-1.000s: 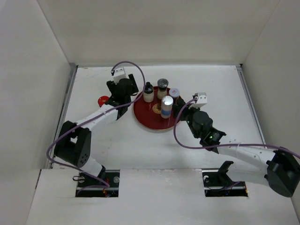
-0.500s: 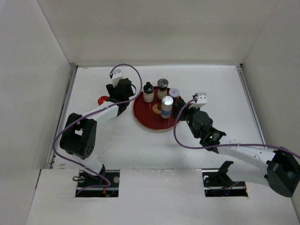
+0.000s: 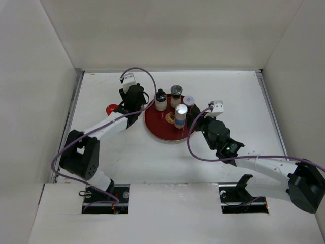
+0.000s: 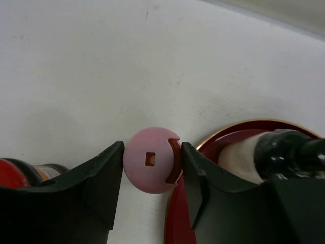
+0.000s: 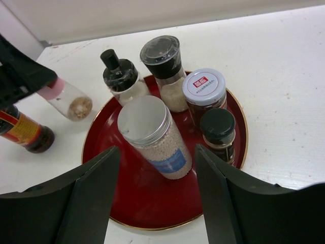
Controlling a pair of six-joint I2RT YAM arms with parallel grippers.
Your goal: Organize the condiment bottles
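Observation:
My left gripper is to let go of the pink-capped shaker at the red tray's gold emblem [image 3: 168, 122], next to the silver-capped bottle.
My left gripper [image 4: 152, 158] is shut on the pink cap of a shaker [image 4: 151, 161], which is held up above the table just off the left rim of the round red tray [image 4: 173, 218]. The right wrist view shows that shaker [image 5: 68, 100] under the left fingers [image 5: 20, 76]. A red-capped dark jar [image 5: 25, 133] stands just left of it. On the tray stand a black-capped white bottle [image 5: 122, 79], a dark-topped grinder [image 5: 165, 63], a white-lidded jar [image 5: 204, 91], a small black-lidded jar [image 5: 218, 132] and a silver-capped bottle [image 5: 155, 134]. My right gripper [image 5: 156, 150] hangs open near that bottle.
The red tray [image 3: 161, 133] lies mid-table with the bottles grouped on its far half. The red-capped jar [image 3: 110, 109] stands on the table left of the left arm. White walls enclose the table on three sides. Purple cables loop from both arms.
The left fingers have closed in onto the pink cap, and the left wrist has shifted slightly. The right arm and the bottles on the tray have not moved.

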